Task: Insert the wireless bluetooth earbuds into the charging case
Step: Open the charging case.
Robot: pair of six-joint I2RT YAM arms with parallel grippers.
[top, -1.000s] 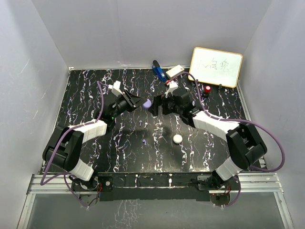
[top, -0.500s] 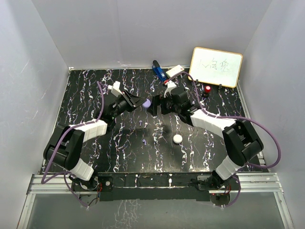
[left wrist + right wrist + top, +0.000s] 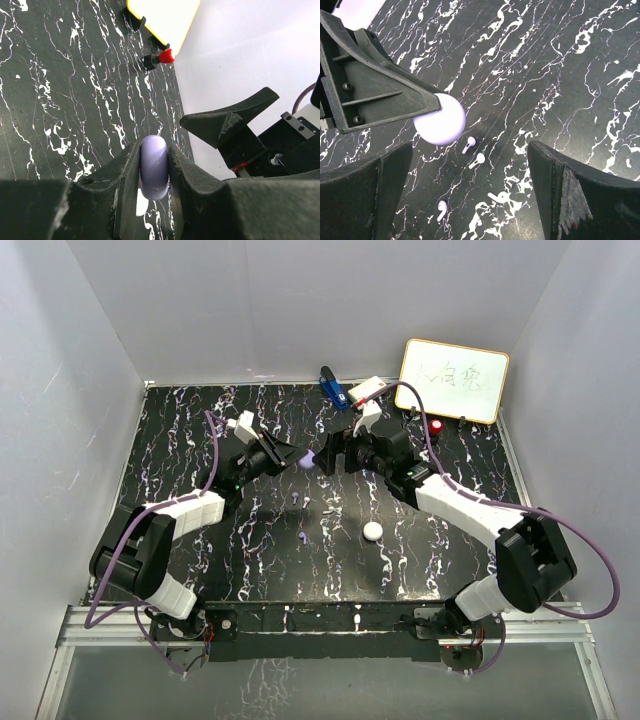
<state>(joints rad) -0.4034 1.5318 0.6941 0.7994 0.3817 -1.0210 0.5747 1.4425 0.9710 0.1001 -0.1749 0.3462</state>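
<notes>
My right gripper is to go next to the stem of the purple earbud (image 3: 294, 500) (image 3: 466, 149) that lies closest beside a white earbud, and close there.
My left gripper (image 3: 292, 456) is shut on a pale purple round charging case (image 3: 305, 457), held closed and on edge above the table; it shows between the fingers in the left wrist view (image 3: 153, 167). My right gripper (image 3: 324, 456) is open and empty, right beside that case and facing it (image 3: 442, 122). Below, small stemmed earbuds lie on the black marbled table: a purple one (image 3: 468, 144), a white one (image 3: 478, 160), another white one (image 3: 500, 196) and another purple one (image 3: 441, 210). In the top view, purple buds show (image 3: 297, 498) (image 3: 302, 538).
A white round case (image 3: 372, 531) lies on the table in front of the grippers. A red-capped knob (image 3: 437, 427), a yellow-framed whiteboard (image 3: 453, 379) and a blue object (image 3: 333, 390) stand at the back edge. White walls enclose the table.
My right gripper has risen a little beside the purple case, with its arm stretched out more. My left gripper holds the case in nearly the same place.
</notes>
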